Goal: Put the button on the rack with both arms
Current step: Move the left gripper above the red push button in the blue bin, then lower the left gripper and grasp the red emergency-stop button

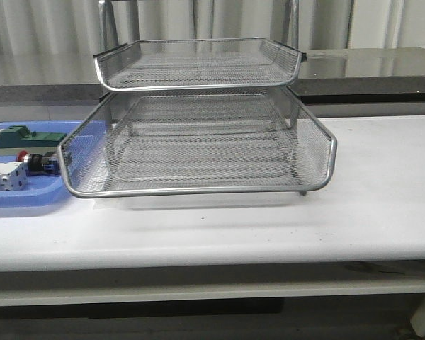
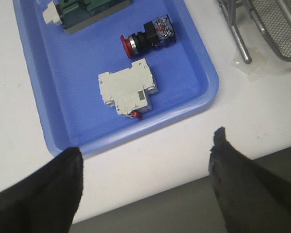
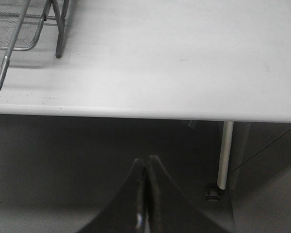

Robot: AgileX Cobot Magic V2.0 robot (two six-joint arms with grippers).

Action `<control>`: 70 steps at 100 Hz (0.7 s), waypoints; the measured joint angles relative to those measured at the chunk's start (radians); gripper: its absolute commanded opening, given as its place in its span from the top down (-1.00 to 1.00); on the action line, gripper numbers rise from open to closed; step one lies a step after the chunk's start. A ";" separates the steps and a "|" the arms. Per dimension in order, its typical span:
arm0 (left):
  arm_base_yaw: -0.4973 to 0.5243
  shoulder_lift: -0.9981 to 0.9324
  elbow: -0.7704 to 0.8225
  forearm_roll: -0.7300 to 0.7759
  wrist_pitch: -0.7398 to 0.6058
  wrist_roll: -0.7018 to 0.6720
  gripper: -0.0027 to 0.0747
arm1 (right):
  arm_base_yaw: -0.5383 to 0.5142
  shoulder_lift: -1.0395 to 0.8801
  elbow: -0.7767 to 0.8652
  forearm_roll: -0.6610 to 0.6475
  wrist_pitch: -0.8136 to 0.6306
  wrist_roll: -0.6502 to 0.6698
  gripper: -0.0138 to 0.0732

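Next, I move my left gripper to the blue tray and close it on the rear block (image 1: 50,163) (image 2: 163,31) of the button, opposite the button's red head.
The button (image 2: 148,38), red head, black body, clear and black rear block, lies on its side in a blue tray (image 2: 53,97); it also shows in the front view (image 1: 37,162) at the far left. The silver wire-mesh rack (image 1: 198,142) stands mid-table with its lower tray pulled forward. My left gripper (image 2: 148,155) is open and empty, over the table's front edge just short of the blue tray. My right gripper (image 3: 145,162) is shut and empty, off the table's front edge, right of the rack's corner (image 3: 19,29). Neither gripper shows in the front view.
A white-grey circuit breaker (image 2: 128,87) and a green flat block (image 2: 87,12) lie in the blue tray (image 1: 28,195) beside the button. The rack's foot (image 2: 240,46) stands right of that tray. A table leg (image 3: 225,155) hangs below the edge.
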 measured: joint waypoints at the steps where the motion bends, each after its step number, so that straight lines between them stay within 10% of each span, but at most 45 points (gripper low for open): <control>1: 0.000 0.002 -0.002 0.000 -0.002 0.004 -0.39 | 0.000 0.000 0.000 0.000 0.000 0.000 0.84; 70: 0.000 0.627 -0.633 0.000 0.170 0.396 -0.39 | 0.000 0.000 0.000 0.000 0.000 0.000 0.84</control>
